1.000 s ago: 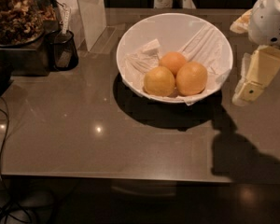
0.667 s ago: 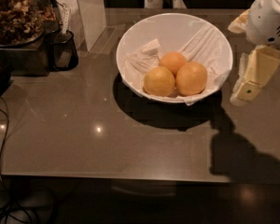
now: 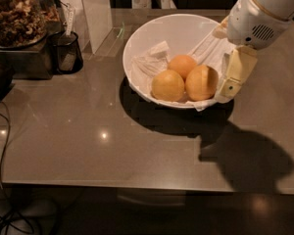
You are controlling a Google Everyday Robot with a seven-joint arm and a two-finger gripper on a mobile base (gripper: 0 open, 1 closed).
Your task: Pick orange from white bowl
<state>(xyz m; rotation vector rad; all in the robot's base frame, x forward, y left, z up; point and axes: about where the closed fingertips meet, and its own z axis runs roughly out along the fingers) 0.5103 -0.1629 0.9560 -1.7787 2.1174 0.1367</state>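
I need to next close my gripper on the near side of the largest orange [image 3: 203,87], beside the smaller yellow-orange one in the white bowl.
The white bowl [image 3: 137,48] stands on the table, lined with crumpled white paper, with three oranges in it. The orange [image 3: 202,82], the largest and dull yellow-orange, lies at the front right. A smaller yellow-orange one [image 3: 168,85] lies to its left. A deeper-orange one [image 3: 182,64] lies behind them. My gripper [image 3: 224,62] hangs over the bowl's right rim, open and empty. Its long cream finger [image 3: 235,75] points down just right of the orange, close to it or touching. The other finger is mostly hidden behind the white wrist.
A black mesh cup [image 3: 66,50] and a container of dried snacks [image 3: 17,13] stand at the back left. A white box [image 3: 95,11] stands behind them. A dark cable [image 3: 5,146] runs down the left edge. The table's front edge [image 3: 137,187] is near.
My gripper has moved left from beside the bowl to over its right rim, next to the orange. The bowl and oranges have not moved.
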